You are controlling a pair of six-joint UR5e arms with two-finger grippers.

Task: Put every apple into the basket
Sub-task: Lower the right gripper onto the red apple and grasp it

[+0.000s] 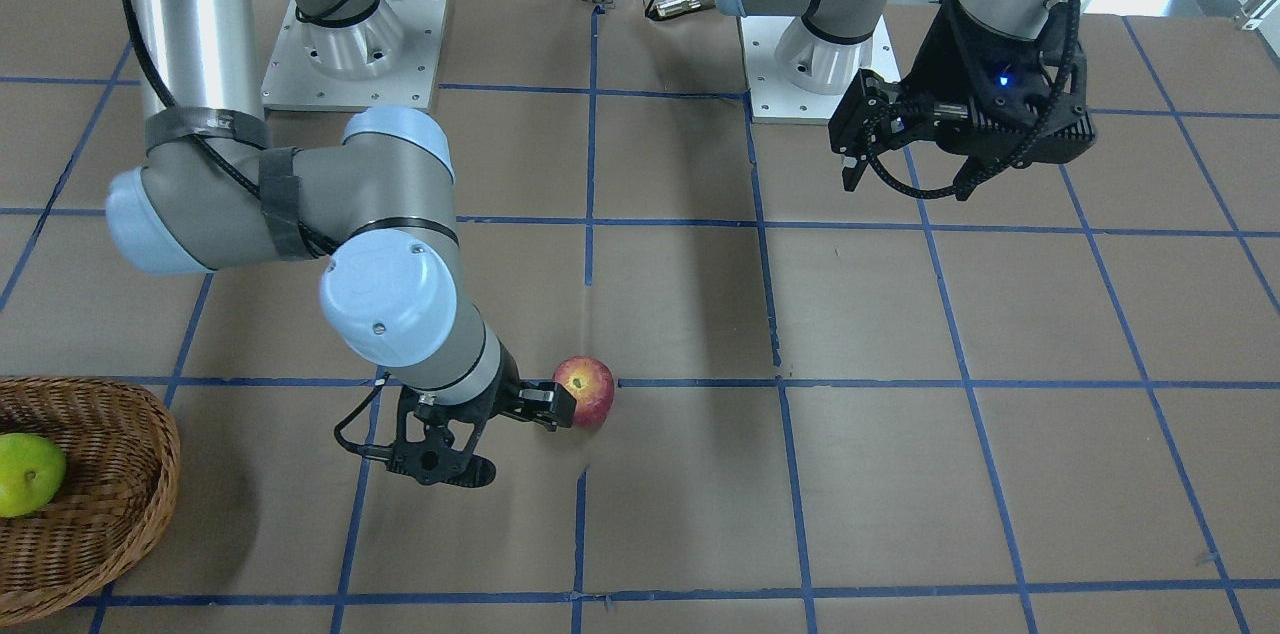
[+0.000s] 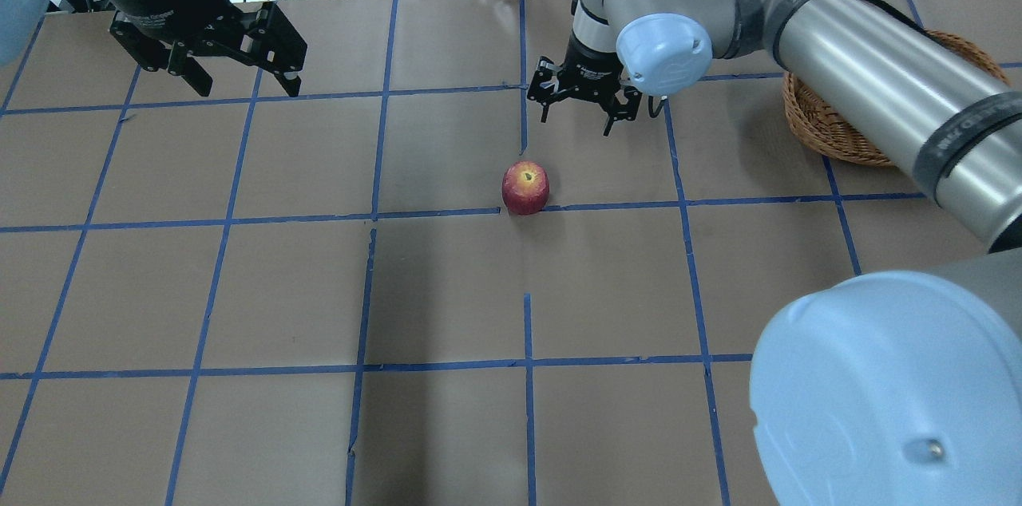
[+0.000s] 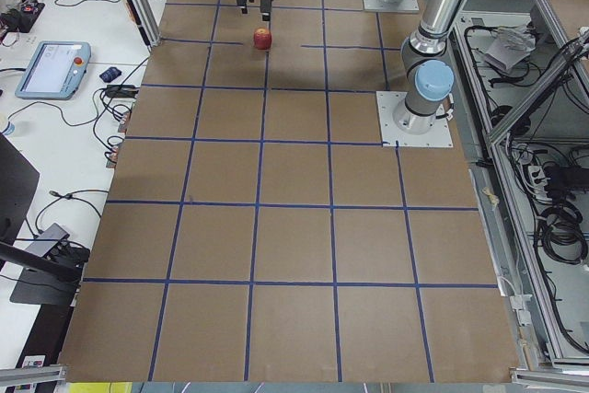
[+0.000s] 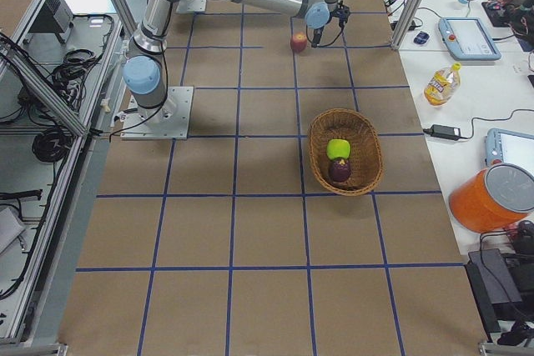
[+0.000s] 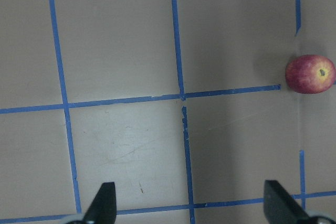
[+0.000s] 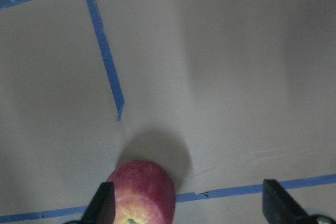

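The robot's right gripper should next move over and close on opposite sides of the red apple [image 1: 587,392] [image 6: 142,194] at the blue tape line.
The red apple [image 2: 524,187] with a yellowish blush lies on the table at a blue tape line; it also shows in the front view [image 1: 585,391]. My right gripper [image 2: 576,121] is open and empty, low beside this apple, which sits by one finger [image 6: 102,205] in the right wrist view [image 6: 142,192]. My left gripper [image 2: 243,79] is open and empty, raised far away; its view shows the apple [image 5: 310,73] at the right edge. The wicker basket [image 4: 367,152] holds the green apple [image 4: 338,149] and the maroon apple [image 4: 340,171].
The basket stands [image 1: 150,504] in from the table's edge on my right side, with the green apple [image 1: 25,474] showing in it. The two arm bases [image 1: 350,54] stand at the back. An orange container [image 4: 492,198] and a bottle [image 4: 440,82] stand on a side bench.
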